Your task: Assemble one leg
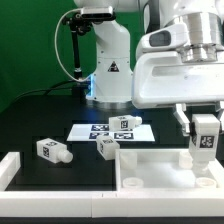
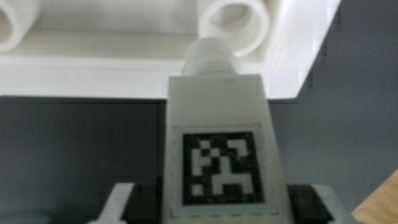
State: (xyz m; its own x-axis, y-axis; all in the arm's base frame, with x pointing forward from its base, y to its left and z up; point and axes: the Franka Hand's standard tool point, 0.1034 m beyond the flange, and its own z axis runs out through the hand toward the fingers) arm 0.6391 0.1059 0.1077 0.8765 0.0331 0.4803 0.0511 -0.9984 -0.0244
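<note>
Next, I let go of the white leg with my gripper once it stands upright in the panel's front corner socket [image 1: 206, 183] [image 2: 233, 19] farthest from the loose legs.
My gripper [image 1: 204, 128] is shut on a white leg [image 1: 204, 141] with a black-and-white tag and holds it upright above the right side of the large flat white panel with a raised rim [image 1: 160, 172]. In the wrist view the held leg [image 2: 217, 140] fills the middle, its rounded tip pointing at the panel [image 2: 125, 40] and a round white socket [image 2: 231, 18] on it. My fingers [image 2: 128, 200] press both sides of the leg. Three more legs lie on the table: one [image 1: 52, 150], one [image 1: 106, 146] and one [image 1: 125, 126].
The marker board [image 1: 108, 131] lies in the middle of the table. A white L-shaped rail [image 1: 20, 170] runs along the exterior view's left and front. The arm's base [image 1: 108, 65] stands at the back.
</note>
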